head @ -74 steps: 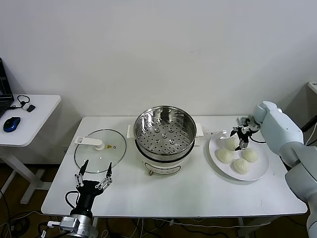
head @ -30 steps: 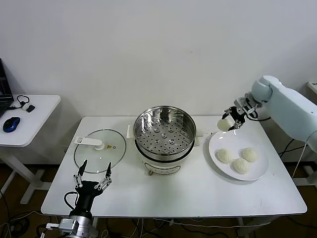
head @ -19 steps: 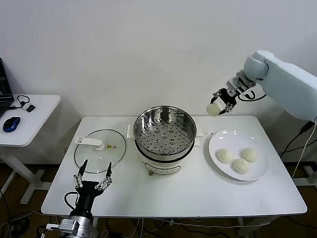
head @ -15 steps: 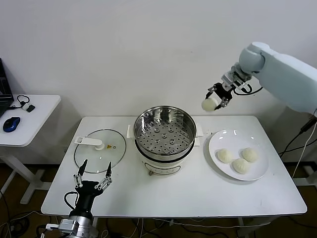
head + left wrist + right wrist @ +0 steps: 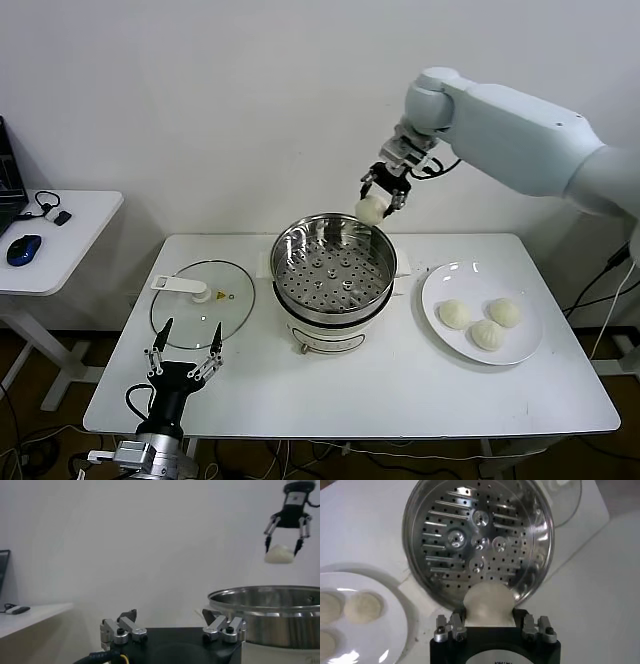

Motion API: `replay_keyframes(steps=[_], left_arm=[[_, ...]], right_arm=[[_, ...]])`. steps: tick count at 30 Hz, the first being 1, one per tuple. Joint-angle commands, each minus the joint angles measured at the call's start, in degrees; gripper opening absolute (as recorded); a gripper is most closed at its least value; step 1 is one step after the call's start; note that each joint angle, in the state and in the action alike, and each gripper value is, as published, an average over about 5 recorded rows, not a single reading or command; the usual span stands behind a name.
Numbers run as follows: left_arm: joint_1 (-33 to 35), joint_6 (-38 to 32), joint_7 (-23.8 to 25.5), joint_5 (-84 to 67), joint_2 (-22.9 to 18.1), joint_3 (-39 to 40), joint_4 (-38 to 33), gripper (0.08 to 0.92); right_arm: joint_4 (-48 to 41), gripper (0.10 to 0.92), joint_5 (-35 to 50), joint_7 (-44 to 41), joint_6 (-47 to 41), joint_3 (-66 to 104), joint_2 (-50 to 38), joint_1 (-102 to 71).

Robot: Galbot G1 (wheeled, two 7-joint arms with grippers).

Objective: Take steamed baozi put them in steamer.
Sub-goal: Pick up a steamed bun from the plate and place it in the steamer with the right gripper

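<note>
Next, my right gripper releases the baozi on the steamer's bottom with the holes, close to the steamer's far side (image 5: 335, 246) (image 5: 497, 569) behind the dimples.
My right gripper (image 5: 377, 203) is shut on one steamed baozi (image 5: 371, 210), a cream bun hanging in the air just above the far rim of the steamer (image 5: 286, 254). In the right wrist view the held baozi (image 5: 487, 601) sits between the fingers, over the edge of the steamer (image 5: 534, 539), whose perforated floor is bare. Three more baozi (image 5: 455, 314) lie on the white plate (image 5: 448, 284) to the steamer's right. In the left wrist view the right gripper (image 5: 286, 539) holds the bun (image 5: 279, 555) above the steamer's wall (image 5: 270, 612). My left gripper (image 5: 185, 352) stands open near the table's front left edge, with nothing between its fingers.
A glass lid (image 5: 200, 303) with a white handle lies flat to the left of the steamer. A small side table (image 5: 70, 235) with a blue mouse (image 5: 24, 249) stands further left. The white wall rises behind the table.
My right arm has lifted one baozi off the plate and carried it up and left to above the steamer's far rim. The left arm has stayed put.
</note>
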Motion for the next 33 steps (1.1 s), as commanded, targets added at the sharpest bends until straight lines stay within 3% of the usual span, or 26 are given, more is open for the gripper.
replay_keyframes(steps=[1,11,33], left_arm=[[0.0,-0.07,-0.02,-0.51,0.18,-0.17,0.05,0.823],[-0.18,0.03,-0.02,-0.73,0.41,-0.35,0.33,0.823],[0.19,-0.2,-0.05,-0.8,0.39,-0.58,0.55,0.823]], right_arm=[[-7.85,0.628,-12.0,0.37,7.94,2.57,9.54,-5.01],[-12.88,0.628,-25.89,1.9,12.93,11.06,12.4,-11.44],[-14.99,0.636,-35.34,3.17,15.99,16.28,14.45,-16.28]])
